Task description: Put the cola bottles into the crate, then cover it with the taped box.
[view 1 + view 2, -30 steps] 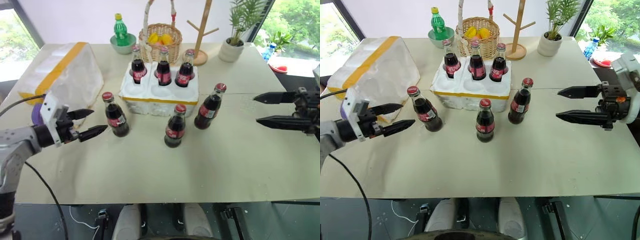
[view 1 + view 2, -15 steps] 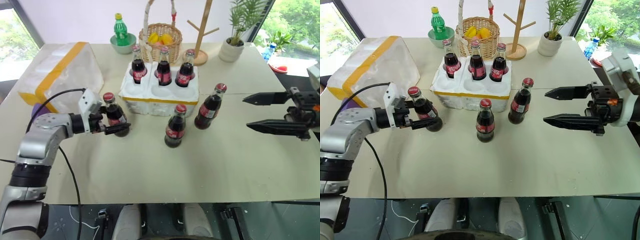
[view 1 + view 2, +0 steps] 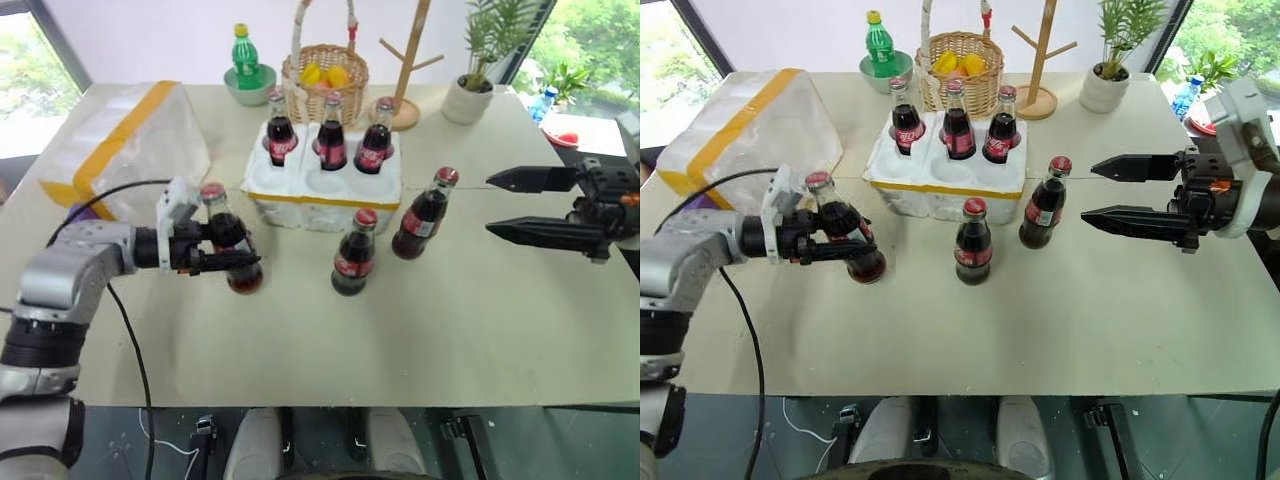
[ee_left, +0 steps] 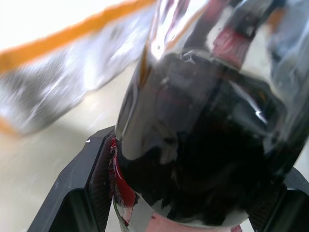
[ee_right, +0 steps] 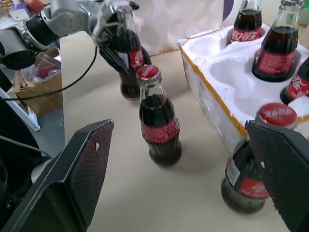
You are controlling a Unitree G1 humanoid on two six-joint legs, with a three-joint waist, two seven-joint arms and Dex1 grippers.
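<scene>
My left gripper is going to let go of the cola bottle in the crate's bare front hole (image 3: pixel 271 181) nearest the taped box.
My left gripper (image 3: pixel 236 256) is shut on a cola bottle (image 3: pixel 244 276) in front of the crate's left end; the bottle leans, its red cap tipped toward the taped box (image 3: pixel 125 145). In the left wrist view the dark glass (image 4: pixel 203 145) sits pressed between both fingers. The white crate (image 3: pixel 322 204) with its yellow band holds three cola bottles (image 3: pixel 331 142) in its back row, and its front holes are bare. Two more cola bottles (image 3: pixel 350 262) (image 3: pixel 420 222) stand on the table before it. My right gripper (image 3: pixel 492 203) hovers open to their right, pointing at them.
Behind the crate stand a wicker basket (image 3: pixel 323 75) with yellow fruit, a green bottle (image 3: pixel 244 62) in a bowl, a wooden stand (image 3: pixel 405 70) and a potted plant (image 3: pixel 470 95). The table's front edge (image 3: pixel 330 404) runs near my arms.
My left gripper swung in from the left, closed around the leftmost bottle and lifted it up off the table. The right gripper stays open, edging slightly left.
</scene>
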